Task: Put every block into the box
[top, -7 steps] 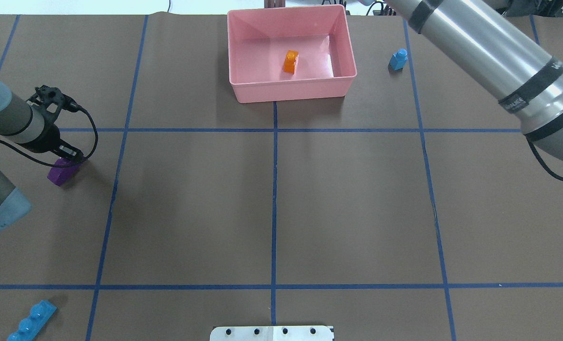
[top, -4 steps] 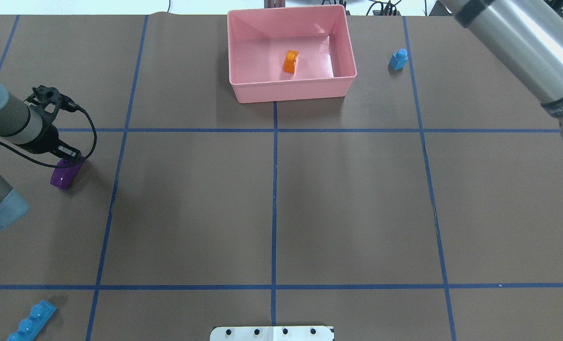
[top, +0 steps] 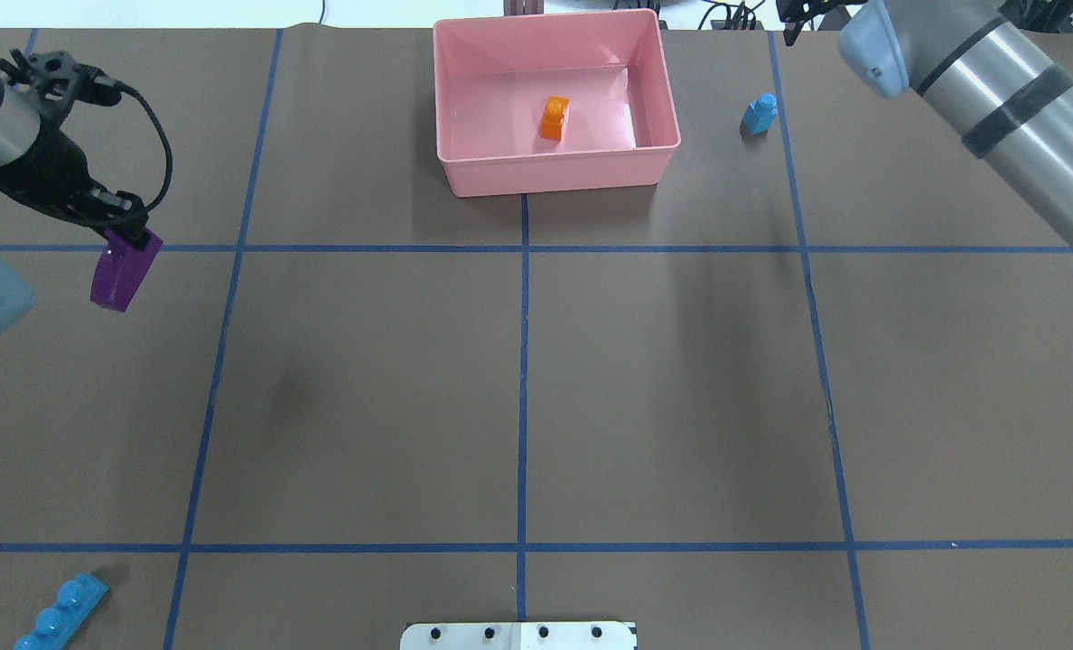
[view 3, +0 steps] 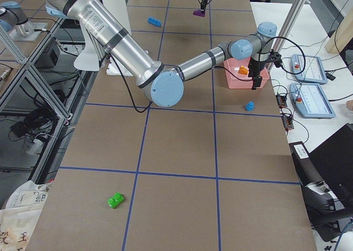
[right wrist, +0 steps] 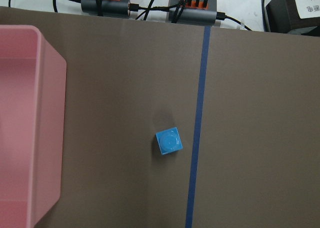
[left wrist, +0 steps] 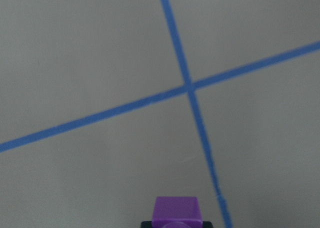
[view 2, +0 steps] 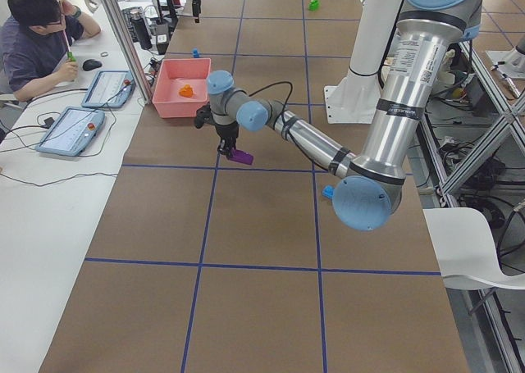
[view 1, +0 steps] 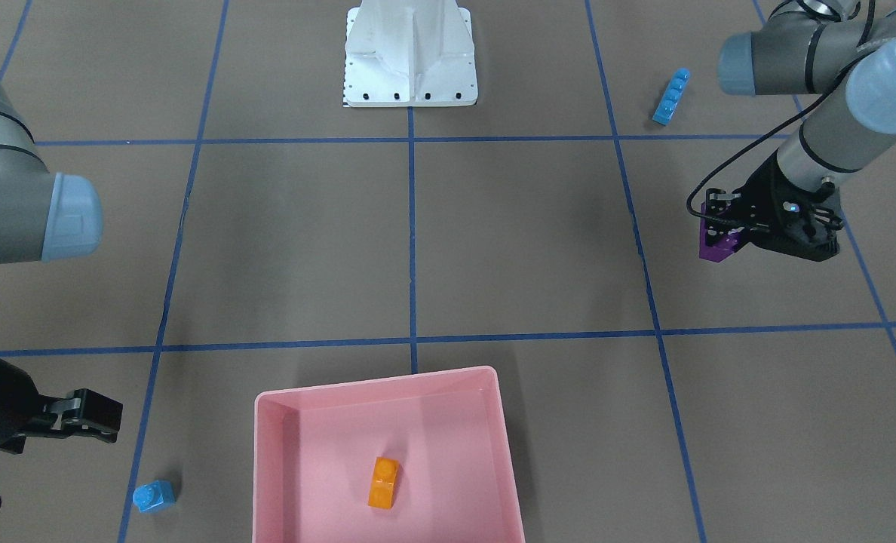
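My right gripper is to move down next to the upper sides [view 1: 152,496] [right wrist: 169,141] of the tiny blue block beside the pink box and close there.
My left gripper [top: 126,236] is shut on the purple block [top: 124,275], which hangs above the table at the left; the left wrist view shows that purple block [left wrist: 176,213] between the fingers. The pink box [top: 555,173] stands at the far middle with the orange block [top: 554,118] inside. My right gripper [view 1: 95,416] hovers open over the tiny blue block [right wrist: 168,141], which stands right of the box [right wrist: 30,138]. The long blue block [top: 60,612] lies at the near left corner. The green block [view 3: 116,199] lies far off on the right end.
The white metal base [top: 518,636] sits at the near middle edge. Blue tape lines grid the brown table cover. Power strips with cables [right wrist: 150,0] lie beyond the far edge. A person [view 2: 33,37] sits at a side desk with tablets.
The left gripper has lifted the purple block off the table and carried it toward the far side. The right arm has swung back over the tiny blue block.
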Action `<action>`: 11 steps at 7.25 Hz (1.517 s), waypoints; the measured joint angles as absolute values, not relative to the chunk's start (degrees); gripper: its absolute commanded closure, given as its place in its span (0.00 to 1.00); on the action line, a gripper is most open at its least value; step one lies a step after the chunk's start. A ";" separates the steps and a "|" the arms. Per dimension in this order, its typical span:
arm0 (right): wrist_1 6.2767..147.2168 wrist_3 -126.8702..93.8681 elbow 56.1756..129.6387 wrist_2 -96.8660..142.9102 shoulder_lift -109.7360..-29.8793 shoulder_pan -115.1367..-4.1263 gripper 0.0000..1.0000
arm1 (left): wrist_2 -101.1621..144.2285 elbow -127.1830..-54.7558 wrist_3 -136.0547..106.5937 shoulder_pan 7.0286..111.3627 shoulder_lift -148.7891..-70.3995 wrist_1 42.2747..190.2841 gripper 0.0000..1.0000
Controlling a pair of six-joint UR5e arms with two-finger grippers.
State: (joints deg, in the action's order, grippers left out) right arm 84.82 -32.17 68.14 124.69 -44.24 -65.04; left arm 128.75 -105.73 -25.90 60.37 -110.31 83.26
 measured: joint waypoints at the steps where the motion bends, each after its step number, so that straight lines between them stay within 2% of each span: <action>1: 78.33 -34.94 65.06 121.72 -44.81 -62.66 0.01 | 129.26 -106.19 -26.28 61.84 -116.13 76.77 1.00; 3: 68.20 -36.97 58.88 114.91 -45.56 -59.71 0.01 | 130.41 -105.24 -30.13 62.93 -124.97 71.95 1.00; 6: 58.25 -37.26 47.01 112.26 -42.11 -58.51 0.03 | 130.63 -98.32 -38.92 62.67 -136.75 71.97 1.00; 7: 56.62 -37.24 43.39 112.21 -40.25 -58.15 0.10 | 130.61 -97.10 -39.94 62.59 -138.30 72.12 1.00; 8: 55.92 -37.19 41.54 112.26 -39.42 -57.71 0.27 | 130.53 -96.23 -40.87 61.98 -139.04 72.74 1.00; 9: 55.69 -37.13 40.69 112.39 -39.14 -57.31 0.51 | 130.37 -94.03 -43.30 60.86 -139.58 76.07 1.00; 10: 55.70 -37.08 40.32 112.53 -39.20 -57.13 0.80 | 130.28 -90.13 -47.50 60.06 -140.06 82.64 1.00; 11: 55.83 -37.04 40.16 112.64 -39.45 -57.08 1.00 | 130.09 -85.98 -51.38 59.16 -140.88 88.66 1.00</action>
